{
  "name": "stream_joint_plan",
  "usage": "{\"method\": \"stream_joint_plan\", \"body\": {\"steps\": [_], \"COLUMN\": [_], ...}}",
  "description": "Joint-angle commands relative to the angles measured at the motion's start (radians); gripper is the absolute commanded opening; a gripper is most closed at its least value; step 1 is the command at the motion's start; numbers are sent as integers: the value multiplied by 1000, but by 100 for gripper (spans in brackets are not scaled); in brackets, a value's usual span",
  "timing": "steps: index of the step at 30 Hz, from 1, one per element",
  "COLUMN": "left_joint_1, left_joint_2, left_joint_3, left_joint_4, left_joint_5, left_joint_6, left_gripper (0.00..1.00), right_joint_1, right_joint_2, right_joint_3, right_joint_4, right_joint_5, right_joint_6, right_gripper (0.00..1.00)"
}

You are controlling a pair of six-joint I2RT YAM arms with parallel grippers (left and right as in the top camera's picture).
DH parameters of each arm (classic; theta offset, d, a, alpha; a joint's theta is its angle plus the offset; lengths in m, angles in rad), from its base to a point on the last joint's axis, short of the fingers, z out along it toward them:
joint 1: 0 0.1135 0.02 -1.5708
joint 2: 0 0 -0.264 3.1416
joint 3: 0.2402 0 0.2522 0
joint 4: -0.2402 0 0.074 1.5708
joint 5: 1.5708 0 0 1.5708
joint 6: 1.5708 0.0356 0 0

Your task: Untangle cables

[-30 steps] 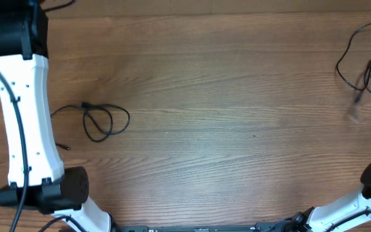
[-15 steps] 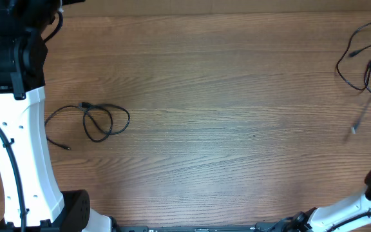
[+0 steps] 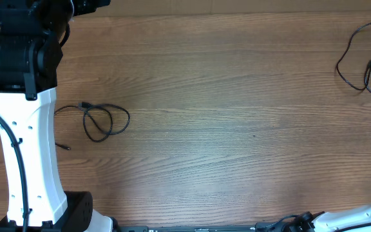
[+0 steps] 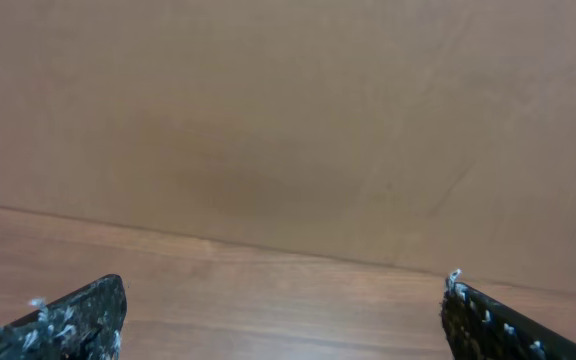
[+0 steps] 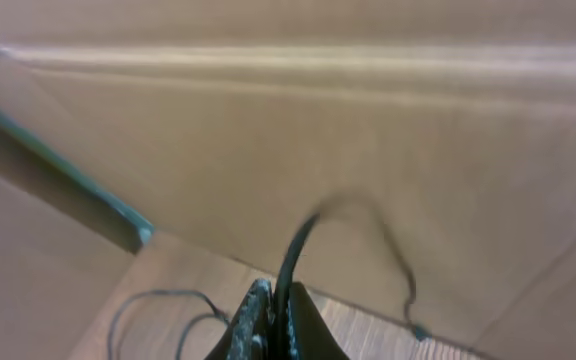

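Observation:
Next, my right gripper lets go of the thin black cable right over the loops of cable on the table.
One cable (image 3: 105, 121) lies in a loose loop on the wooden table at the left, beside my left arm (image 3: 28, 129). A second cable (image 3: 356, 58) lies looped at the far right edge. My left gripper (image 4: 283, 325) is open and empty, facing the bare table and a brown wall. My right gripper (image 5: 273, 325) is shut on a thin black cable (image 5: 296, 250) that rises out of the jaws. More cable loops (image 5: 163, 300) lie on the table below it. The right gripper is out of the overhead view.
A brown cardboard wall (image 4: 288, 120) stands along the table's far edge. The right arm's white link (image 3: 359, 216) shows at the bottom right corner. The wooden table (image 3: 237, 129) spans the view.
The right arm has drawn back toward the bottom right corner. The loose cable end near the right edge has left the overhead view. The left arm has shifted at the far left.

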Motion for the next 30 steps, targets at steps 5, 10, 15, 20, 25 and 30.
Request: {"method": "stream_joint_plan", "body": {"steps": [5, 10, 15, 20, 25, 30], "left_joint_1": [-17, -56, -97, -113, -115, -115], "left_joint_2": [-3, -3, -3, -3, -3, -3], "left_joint_3": [10, 10, 10, 10, 10, 10], "left_joint_4": [-55, -78, -76, -96, -125, -129], "left_joint_5": [-14, -15, -29, -92, -135, -135], "left_joint_6": [23, 23, 38, 55, 61, 60], "left_gripper": [100, 100, 100, 100, 100, 100], "right_joint_1": [93, 224, 333, 354, 288, 197], "right_joint_2": [0, 7, 55, 147, 172, 169], "right_joint_3": [-204, -214, -214, -214, -215, -228], "right_joint_4": [144, 241, 316, 274, 164, 117], "right_joint_5": [-79, -65, -46, -4, 7, -38], "right_joint_6": [13, -16, -18, -18, -77, -98], "right_gripper": [4, 4, 4, 4, 4, 4]}}
